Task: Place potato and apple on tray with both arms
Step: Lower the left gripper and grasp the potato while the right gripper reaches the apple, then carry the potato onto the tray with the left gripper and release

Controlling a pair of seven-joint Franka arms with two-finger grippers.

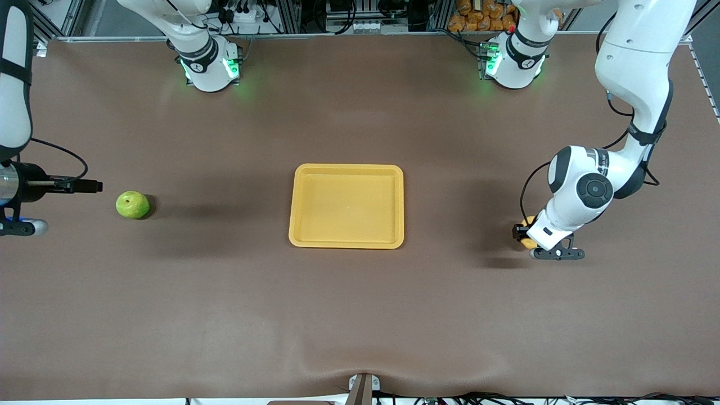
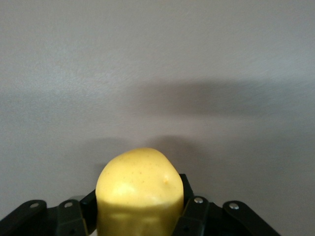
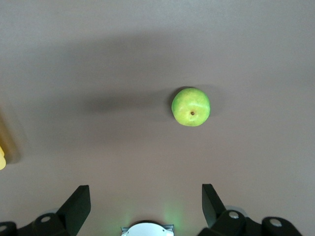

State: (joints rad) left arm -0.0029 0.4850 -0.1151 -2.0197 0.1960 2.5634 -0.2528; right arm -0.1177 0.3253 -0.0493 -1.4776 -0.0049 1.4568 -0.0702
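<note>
Next, I release the potato with my left gripper inside the tray (image 1: pixel 386 222), against the side facing that gripper, toward the bracket.
The yellow-tan potato (image 1: pixel 529 243) rests low over the brown table near the left arm's end, with my left gripper (image 1: pixel 524 232) shut on it. In the left wrist view the potato (image 2: pixel 140 182) fills the space between the black fingers (image 2: pixel 196 211) of the left gripper (image 2: pixel 139 199). The green apple (image 1: pixel 133 205) lies on the table toward the right arm's end. My right gripper (image 3: pixel 145 194) hangs open and empty above the table, apart from the apple (image 3: pixel 191 106); it shows at the left edge of the front view. The yellow-orange tray (image 1: pixel 347 243) sits mid-table with nothing in it.
The two arm bases (image 1: pixel 211 67) (image 1: pixel 514 64) stand along the table edge farthest from the front camera. A pile of orange items (image 1: pixel 484 17) lies off the table past that edge. A small bracket (image 1: pixel 363 388) sits on the edge nearest the camera.
</note>
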